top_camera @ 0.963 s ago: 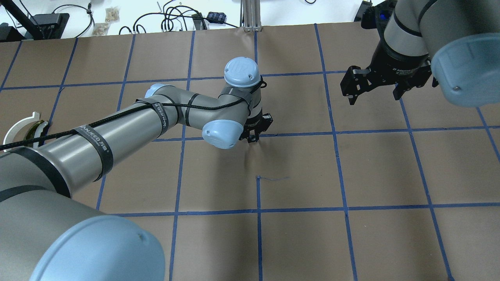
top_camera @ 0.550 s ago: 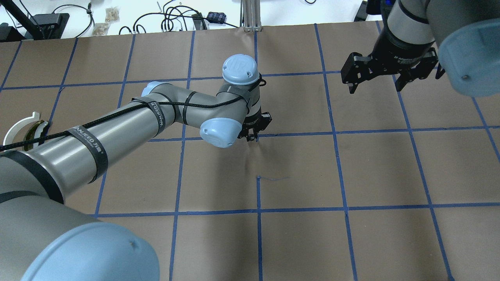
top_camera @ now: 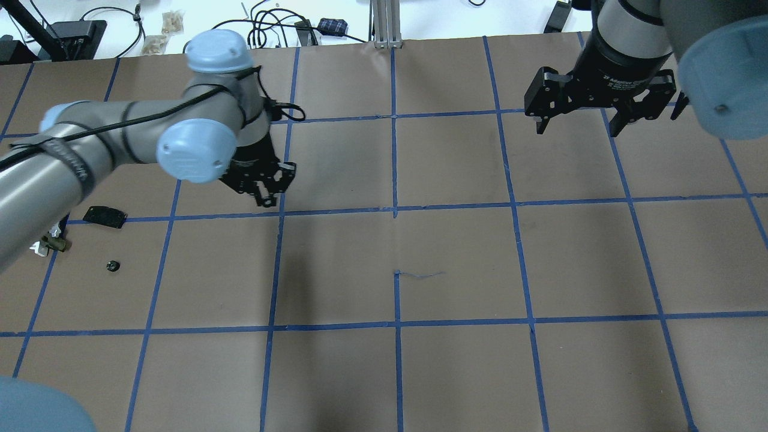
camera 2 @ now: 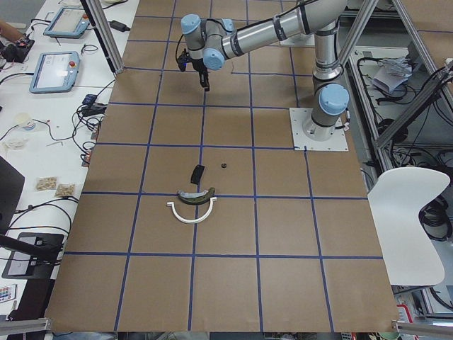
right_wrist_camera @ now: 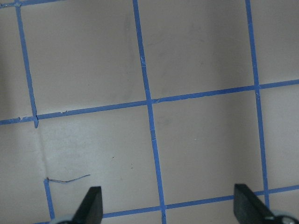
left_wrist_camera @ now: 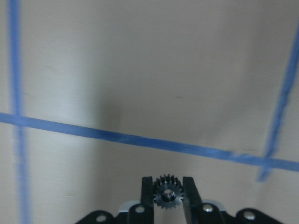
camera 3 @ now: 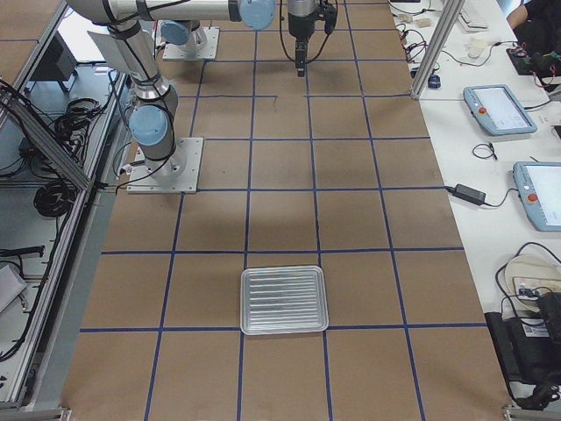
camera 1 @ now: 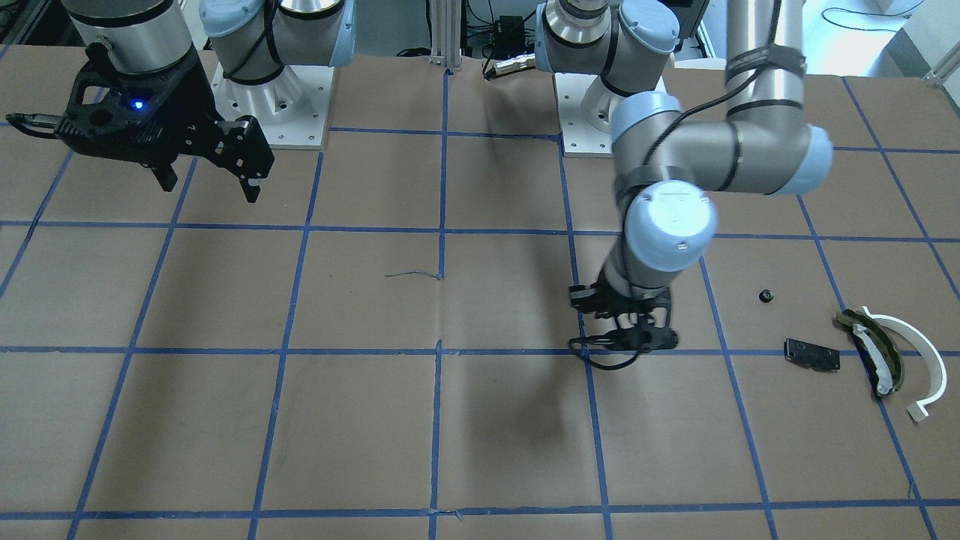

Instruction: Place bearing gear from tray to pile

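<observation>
The robot's left gripper will release the bearing gear on the table (camera 1: 750, 301) next to the other tiny black round piece.
My left gripper (left_wrist_camera: 168, 191) is shut on the bearing gear (left_wrist_camera: 168, 192), a tiny black toothed round piece. It hangs above the paper near a blue tape crossing (top_camera: 267, 201), right of the pile. The pile holds a flat black plate (top_camera: 104, 216), an olive curved piece (camera 1: 874, 352) and a white arc (camera 1: 919, 360); my arm mostly hides the last two in the overhead view. A second tiny black round piece (top_camera: 112, 265) lies on the paper beside the plate. My right gripper (top_camera: 577, 123) is open and empty at the far right.
A silver ribbed tray (camera 3: 284, 300) stands at the table's right end and looks empty. Brown paper with a blue tape grid (top_camera: 396, 207) covers the table. Cables and small boxes (top_camera: 270, 27) lie beyond the far edge.
My left arm has swung left from the table's middle toward the pile, gripper still shut. My right gripper has drawn back a little toward the far edge and stays open.
</observation>
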Motion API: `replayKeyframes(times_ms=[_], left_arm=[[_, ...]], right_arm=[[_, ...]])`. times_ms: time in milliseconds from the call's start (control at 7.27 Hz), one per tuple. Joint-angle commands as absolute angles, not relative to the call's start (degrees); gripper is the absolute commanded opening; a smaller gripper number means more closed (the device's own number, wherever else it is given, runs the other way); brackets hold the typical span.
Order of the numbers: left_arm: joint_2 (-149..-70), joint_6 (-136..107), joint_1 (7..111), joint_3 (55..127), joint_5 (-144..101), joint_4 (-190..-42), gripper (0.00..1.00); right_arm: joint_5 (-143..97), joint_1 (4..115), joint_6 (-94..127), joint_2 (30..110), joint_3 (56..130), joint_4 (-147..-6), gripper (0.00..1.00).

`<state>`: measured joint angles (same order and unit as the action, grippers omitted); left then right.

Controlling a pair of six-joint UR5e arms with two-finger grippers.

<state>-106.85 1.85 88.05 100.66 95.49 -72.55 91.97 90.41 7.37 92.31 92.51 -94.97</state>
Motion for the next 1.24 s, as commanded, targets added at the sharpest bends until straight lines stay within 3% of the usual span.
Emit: replayKeyframes(times_ms=[0,550,1100], left_arm=[[-101.7,19.19,72.93,107.11,98.35,-69.55,0.09],[-102.55,41.55,53.03,118.03,97.05,-54.87,0.1],[-104.41,40.53,57.11,117.25,93.96,-54.58,0.11]], right_arm=[[91.93,90.44,7.03,92.2,92.55,-94.83,1.0],[91.85,90.44,6.94,92.11,92.81,-94.66,1.0],[91.93,90.44,6.94,92.02,92.81,-94.66,1.0]])
